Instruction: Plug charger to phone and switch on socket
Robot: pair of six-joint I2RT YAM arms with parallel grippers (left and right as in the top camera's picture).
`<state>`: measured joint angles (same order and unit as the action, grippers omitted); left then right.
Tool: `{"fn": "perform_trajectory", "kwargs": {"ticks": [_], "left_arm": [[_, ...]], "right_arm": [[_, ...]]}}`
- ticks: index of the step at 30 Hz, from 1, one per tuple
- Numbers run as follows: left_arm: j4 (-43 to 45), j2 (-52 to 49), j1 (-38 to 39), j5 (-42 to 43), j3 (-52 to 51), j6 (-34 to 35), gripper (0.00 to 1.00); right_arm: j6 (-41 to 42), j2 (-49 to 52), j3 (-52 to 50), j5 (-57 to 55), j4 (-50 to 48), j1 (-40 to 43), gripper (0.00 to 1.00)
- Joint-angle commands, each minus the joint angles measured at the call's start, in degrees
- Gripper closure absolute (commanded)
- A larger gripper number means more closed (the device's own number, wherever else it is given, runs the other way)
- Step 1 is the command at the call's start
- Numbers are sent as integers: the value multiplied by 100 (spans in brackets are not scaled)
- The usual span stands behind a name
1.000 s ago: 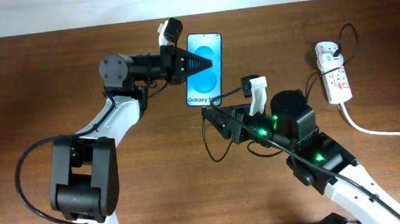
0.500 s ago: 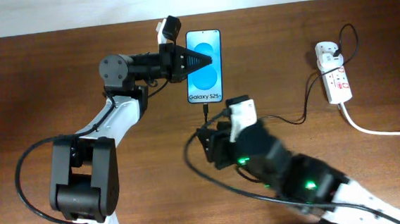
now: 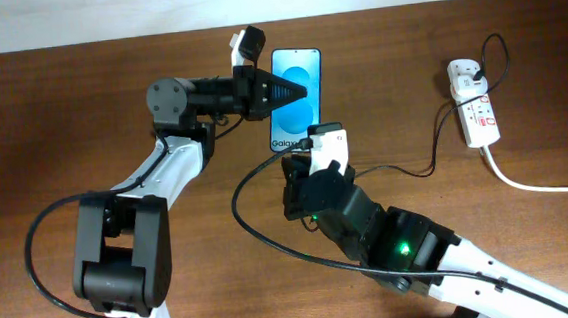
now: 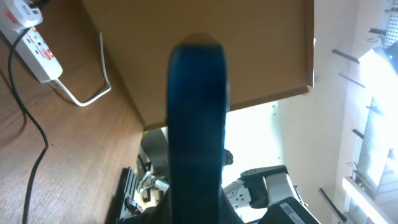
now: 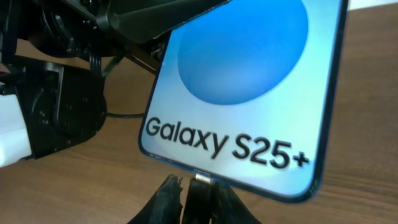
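Note:
Next, my left gripper lets go of the phone flat on the table, well to the left of my right gripper [image 3: 299, 169].
The phone [image 3: 303, 67], its blue screen lit, is gripped on its left side by my left gripper [image 3: 292, 92], which holds it off the table. In the left wrist view the phone [image 4: 196, 112] shows edge-on as a dark blue bar between the fingers [image 4: 194, 214]. My right gripper [image 3: 297, 161] is just below the phone's bottom edge, shut on the charger plug. In the right wrist view the plug tip [image 5: 200, 179] touches the phone's bottom edge [image 5: 249, 81], between the fingers [image 5: 194, 202]. The black charger cable [image 3: 239, 210] runs right to the socket. The socket [image 3: 474, 106] lies far right.
A thick white cable [image 3: 536, 185] runs from the socket off the right edge. The thin black cable [image 3: 434, 153] runs over the table behind the right arm to the socket. The socket [image 4: 37, 43] and white cable [image 4: 93, 93] also show in the left wrist view. Table edge runs along the back.
My right arm has moved slightly, with the plug still at the phone's bottom edge. The left gripper has shifted the phone slightly right. The cable loop has moved left.

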<state>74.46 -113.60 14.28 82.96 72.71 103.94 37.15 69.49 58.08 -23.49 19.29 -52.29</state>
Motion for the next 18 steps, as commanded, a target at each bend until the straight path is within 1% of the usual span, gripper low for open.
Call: {"fn": "perform_trajectory", "kwargs": {"ticks": [1, 2, 3, 6, 7, 9, 12, 18], "left_arm": [[50, 24, 57, 17, 72, -74, 100], [50, 24, 57, 15, 72, -74, 100], [50, 24, 57, 15, 72, -74, 100], [50, 24, 57, 13, 72, -74, 100], [50, 24, 57, 11, 72, -74, 100], [50, 24, 57, 22, 72, -76, 100], [50, 24, 59, 87, 72, -74, 100], [52, 26, 59, 284, 72, -72, 100]], "right_arm": [[-28, 42, 140, 262, 85, -15, 74], [-28, 42, 140, 278, 175, -15, 70], [-28, 42, 140, 334, 251, -15, 69], [-26, 42, 140, 542, 415, -15, 69], [-26, 42, 140, 551, 435, -15, 71], [-28, 42, 142, 479, 385, -13, 84], [-31, 39, 247, 240, 363, -13, 96], [-96, 42, 339, 284, -114, 273, 96]]}}
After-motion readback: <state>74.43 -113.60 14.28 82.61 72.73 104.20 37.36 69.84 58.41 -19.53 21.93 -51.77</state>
